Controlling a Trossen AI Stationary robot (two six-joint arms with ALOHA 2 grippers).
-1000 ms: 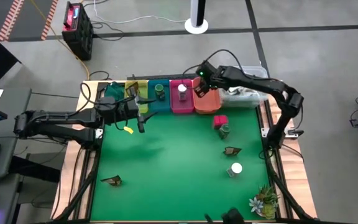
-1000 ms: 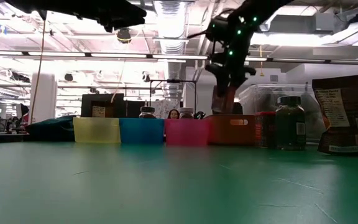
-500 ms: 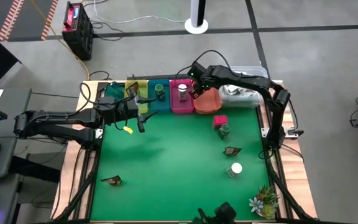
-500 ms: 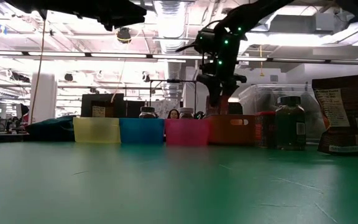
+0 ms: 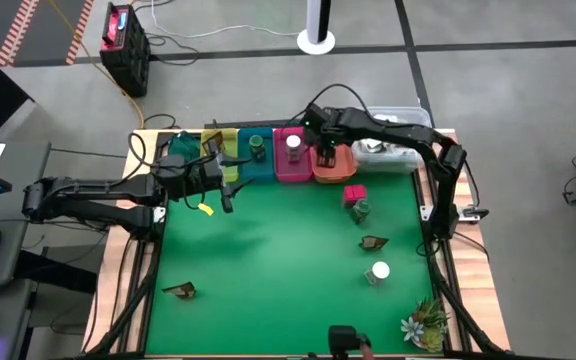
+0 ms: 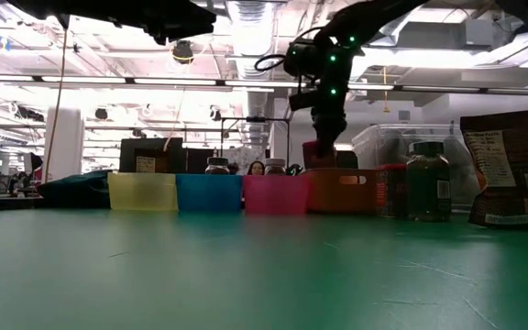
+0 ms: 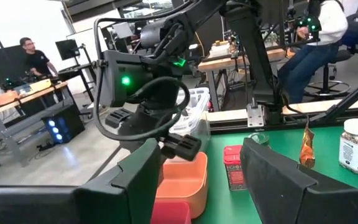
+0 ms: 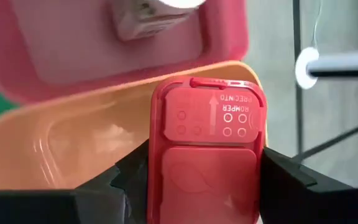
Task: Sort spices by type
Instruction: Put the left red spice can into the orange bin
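Observation:
My right gripper has the red spice can. It will release the can inside the orange bin (image 5: pixel 333 157) (image 8: pixel 204 168), near the far side of the bin.
My right gripper (image 5: pixel 324 157) hovers over the orange bin (image 5: pixel 338 168) at the far edge, shut on a red spice can. The low view shows that spice can just above the orange bin's rim (image 6: pixel 342 191). My left gripper (image 5: pixel 224 190) waits open near the yellow bin (image 5: pixel 224 150). On the green mat stand another red spice can, a dark green jar (image 5: pixel 360 211) and a white-capped jar (image 5: pixel 378 271). Two brown packets (image 5: pixel 373 242) (image 5: pixel 180 291) lie there too. One white-capped jar (image 5: pixel 293 145) sits in the pink bin (image 5: pixel 290 168), one dark jar (image 5: pixel 257 145) in the teal bin. My right gripper pinches the red spice can by its two opposite sides (image 8: pixel 157 168), one finger (image 8: pixel 129 174) on each side, coming from above and pointing down. The spice can's printed lid face (image 8: pixel 225 106) shows between the fingers. It is lifted clear and hangs over the orange bin's hollow (image 8: pixel 73 149).
A row of bins lines the far edge, with a clear plastic tub (image 5: pixel 388 150) to the right of the orange one. A small spiky plant (image 5: pixel 425 322) stands at the near right corner. A yellow scrap (image 5: pixel 206 208) lies by my left gripper. The mat's middle is bare.
My right gripper, still holding the red spice can, has shifted a little toward the table's left above the orange bin and turned about its wrist. The spice can now hangs slightly lower, close above the bin's rim.

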